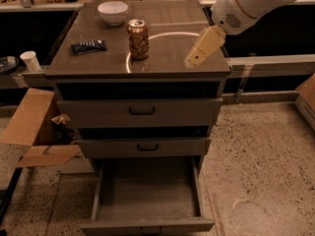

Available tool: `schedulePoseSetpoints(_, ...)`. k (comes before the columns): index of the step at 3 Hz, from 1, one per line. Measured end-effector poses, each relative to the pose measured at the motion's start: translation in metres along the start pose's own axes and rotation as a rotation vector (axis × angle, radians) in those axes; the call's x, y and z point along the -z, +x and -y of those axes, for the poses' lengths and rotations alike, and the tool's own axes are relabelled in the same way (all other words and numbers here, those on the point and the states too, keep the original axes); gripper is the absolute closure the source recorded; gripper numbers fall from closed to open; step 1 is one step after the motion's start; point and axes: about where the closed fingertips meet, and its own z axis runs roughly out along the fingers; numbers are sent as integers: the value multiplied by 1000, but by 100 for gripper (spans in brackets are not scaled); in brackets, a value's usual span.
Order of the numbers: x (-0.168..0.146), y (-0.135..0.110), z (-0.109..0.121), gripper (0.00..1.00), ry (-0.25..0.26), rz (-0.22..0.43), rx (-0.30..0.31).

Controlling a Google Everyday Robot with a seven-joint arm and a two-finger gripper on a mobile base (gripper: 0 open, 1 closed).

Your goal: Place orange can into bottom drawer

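Observation:
The orange can's upper half point(138, 30), just below the can's silver top, is the next place my gripper needs to go to and close on.
The orange can point(138, 38) stands upright on the grey cabinet top point(167, 58), left of centre, with its silver top showing. My gripper point(196, 59) hangs over the right part of the cabinet top, to the right of the can and apart from it, and holds nothing. The bottom drawer point(147, 193) is pulled out at the foot of the cabinet, and its plain grey inside is bare.
A white bowl point(112, 11) sits at the back of the top and a dark snack packet point(88, 46) lies left of the can. The two upper drawers point(141, 111) are closed. A cardboard box point(34, 132) and a paper cup point(30, 60) are at the left.

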Motion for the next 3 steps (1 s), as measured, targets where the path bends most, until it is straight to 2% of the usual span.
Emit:
schedulePoseSetpoints(1, -44, -33, 23, 0, 2, 110, -37)
schedulePoseSetpoints(2, -73, -53, 35, 0, -7, 171, -53)
schedulePoseSetpoints(3, -73, -53, 35, 0, -7, 171, -53)
